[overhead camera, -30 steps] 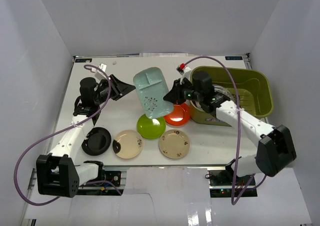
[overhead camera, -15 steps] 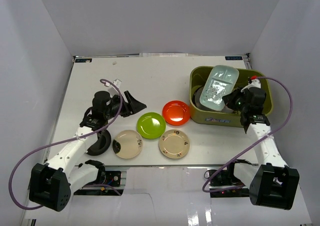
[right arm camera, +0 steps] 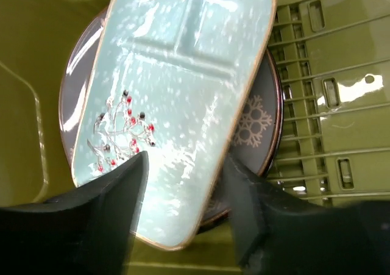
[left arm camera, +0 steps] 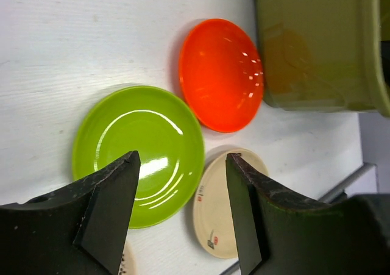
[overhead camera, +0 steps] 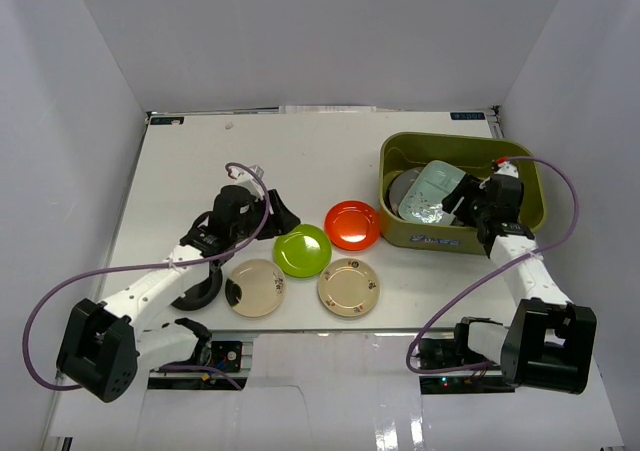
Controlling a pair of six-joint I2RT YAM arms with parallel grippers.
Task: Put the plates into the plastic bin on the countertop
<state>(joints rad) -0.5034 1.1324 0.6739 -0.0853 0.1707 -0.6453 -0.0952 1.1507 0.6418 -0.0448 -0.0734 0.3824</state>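
Observation:
The robot's left gripper will next close on the lime green plate's rim (overhead camera: 276, 253) (left arm camera: 74, 168), on the side farthest away from the orange-red plate.
The olive plastic bin (overhead camera: 522, 163) stands at the right of the countertop (overhead camera: 190, 161). In it a pale teal oblong plate (overhead camera: 431, 190) (right arm camera: 177, 86) leans on a grey round plate (overhead camera: 402, 195) (right arm camera: 259, 125). My right gripper (overhead camera: 457, 203) (right arm camera: 186, 160) is open, its fingers straddling the teal plate's near edge without pinching it. My left gripper (overhead camera: 283, 214) (left arm camera: 181, 158) is open and empty just above the lime green plate (overhead camera: 302, 251) (left arm camera: 139, 155). The orange-red plate (overhead camera: 352, 225) (left arm camera: 221, 74) lies beside it.
Two cream plates (overhead camera: 256, 287) (overhead camera: 348, 287) lie near the front edge. A black plate (overhead camera: 200, 289) sits partly under the left arm. Pale walls close in the countertop on three sides. The bin's outer wall (left arm camera: 317, 43) is just past the orange-red plate.
The right arm swung the teal plate from mid-table into the bin, set it on the grey plate and opened. The left arm moved right to the green plate and opened wider.

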